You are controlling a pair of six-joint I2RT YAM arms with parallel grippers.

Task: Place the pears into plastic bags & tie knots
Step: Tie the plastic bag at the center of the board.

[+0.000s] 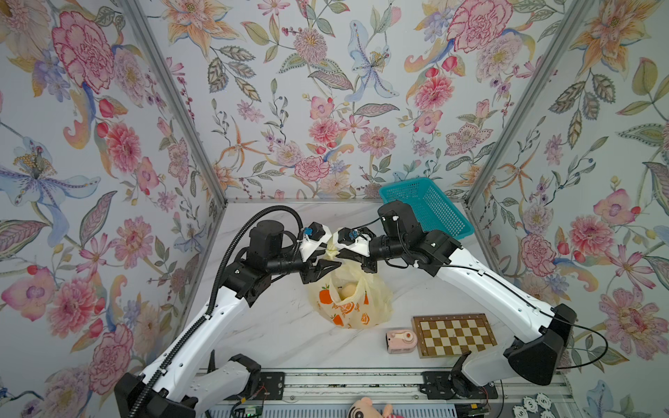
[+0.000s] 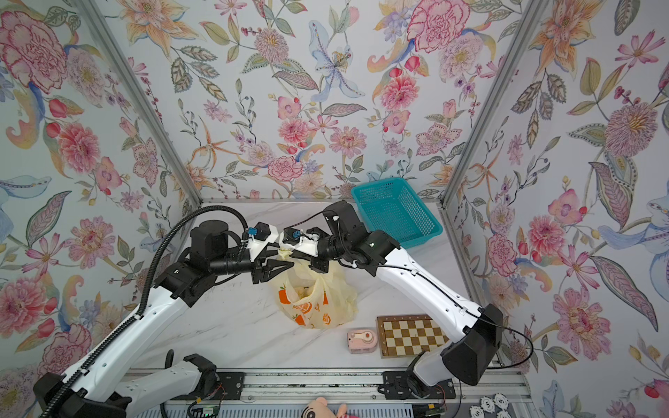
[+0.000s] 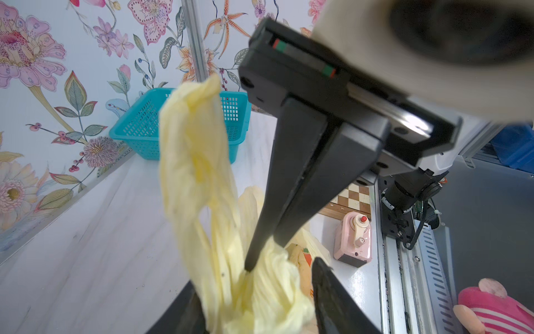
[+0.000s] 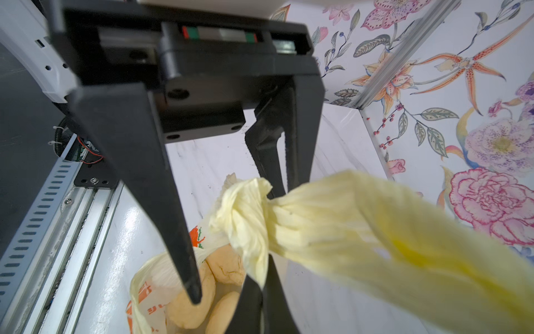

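Observation:
My left gripper's open fingers have the bunched crossing sitting loose within them, so next I pinch the handle there (image 3: 261, 303) with that gripper before my right gripper pulls away.
The pale-yellow plastic bag (image 1: 349, 304) with orange prints stands mid-table in both top views, with cream pears (image 4: 185, 309) inside it. Its handles are twisted into a bunched crossing (image 4: 245, 219) held up above the bag. My right gripper (image 4: 258, 267) is shut on a strip of handle just below that crossing. My left gripper (image 3: 255, 277) is open, its jaws apart on either side of the bunched handle. A loose handle end (image 3: 196, 138) stands up past it. In a top view both grippers, left (image 1: 327, 258) and right (image 1: 349, 257), meet tip to tip above the bag.
A teal mesh basket (image 1: 427, 210) sits at the back right corner. A chessboard (image 1: 452, 334) and a pink pencil sharpener (image 1: 400, 340) lie front right of the bag. A plush doll (image 1: 369, 409) lies beyond the front rail.

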